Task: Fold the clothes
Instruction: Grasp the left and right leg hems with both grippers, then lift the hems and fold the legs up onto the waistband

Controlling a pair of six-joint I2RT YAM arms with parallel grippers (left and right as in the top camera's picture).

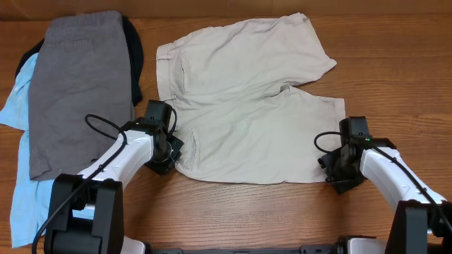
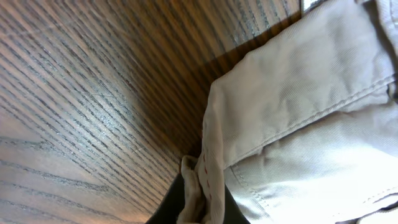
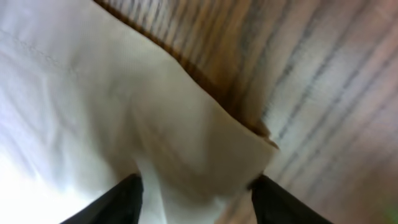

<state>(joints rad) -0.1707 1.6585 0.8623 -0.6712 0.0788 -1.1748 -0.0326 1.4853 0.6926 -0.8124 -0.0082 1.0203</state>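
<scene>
I will release the near waistband corner from my left gripper on the shorts' far waistband corner (image 1: 167,54), near the black garment.
The light beige khaki shorts (image 1: 247,106) lie spread flat on the wooden table, waistband to the left and two legs to the right. My left gripper (image 1: 171,152) is at the near waistband corner. In the left wrist view it (image 2: 202,211) is shut on a bunched fold of the shorts' waistband edge (image 2: 298,106). My right gripper (image 1: 335,173) is at the near leg's hem corner. In the right wrist view its fingers (image 3: 196,205) stand wide apart, with the shorts' hem corner (image 3: 186,143) lying between them.
A pile of other garments lies at the left: a grey piece (image 1: 78,85) on top, a light-blue one (image 1: 18,106) under it and a black one (image 1: 134,56) at the back. Bare wooden table (image 1: 395,63) shows to the right and in front.
</scene>
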